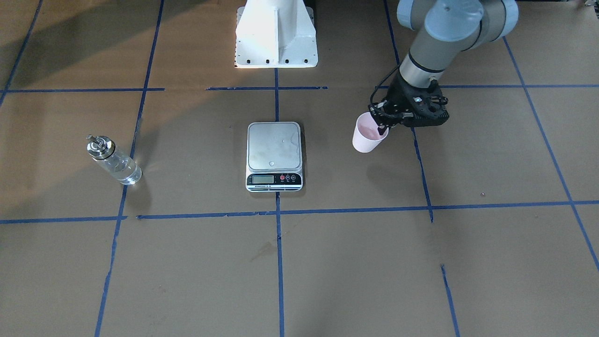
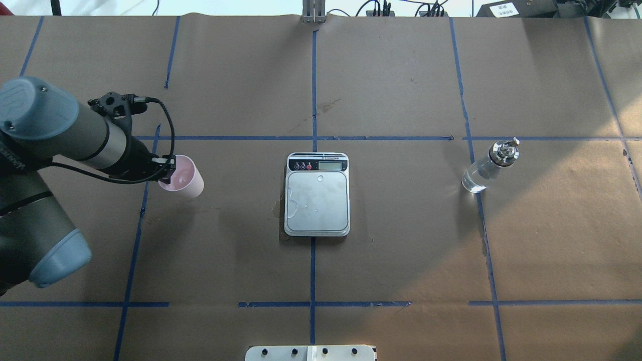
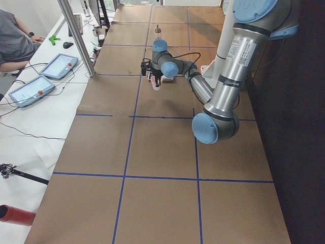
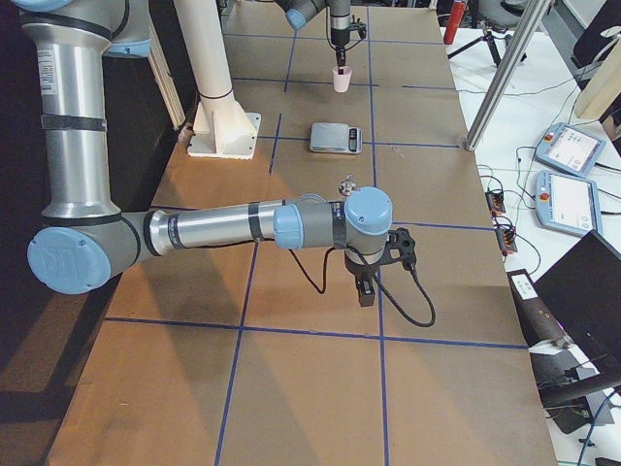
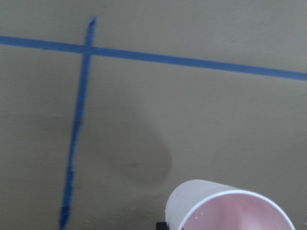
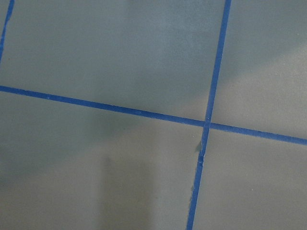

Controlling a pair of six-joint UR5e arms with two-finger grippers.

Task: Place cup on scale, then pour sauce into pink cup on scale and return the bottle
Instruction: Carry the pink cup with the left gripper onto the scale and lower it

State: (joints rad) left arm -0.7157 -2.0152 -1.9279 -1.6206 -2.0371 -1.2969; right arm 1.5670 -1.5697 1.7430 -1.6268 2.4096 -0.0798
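Note:
Next, I let go of the pale pink cup, now held upright above the table, with my left gripper on the middle of the scale's steel platform (image 1: 272,146).
My left gripper (image 1: 381,122) is shut on the rim of the pale pink cup (image 1: 369,133) and holds it tilted a little above the table; the cup's shadow lies below it. In the overhead view the cup (image 2: 183,175) is well left of the scale (image 2: 317,200), apart from it. The left wrist view shows the cup's (image 5: 230,208) pink inside. The scale (image 1: 274,147) stands at the centre, with a few drops on its steel platform. The glass bottle (image 2: 489,167) with clear sauce stands far left. My right gripper (image 4: 367,291) shows only in the exterior right view; I cannot tell its state.
The brown paper table carries blue tape grid lines (image 2: 313,138). The white robot base (image 1: 276,35) stands behind the scale. Tablets (image 3: 58,66) and a seated person (image 3: 12,38) are on the operators' side.

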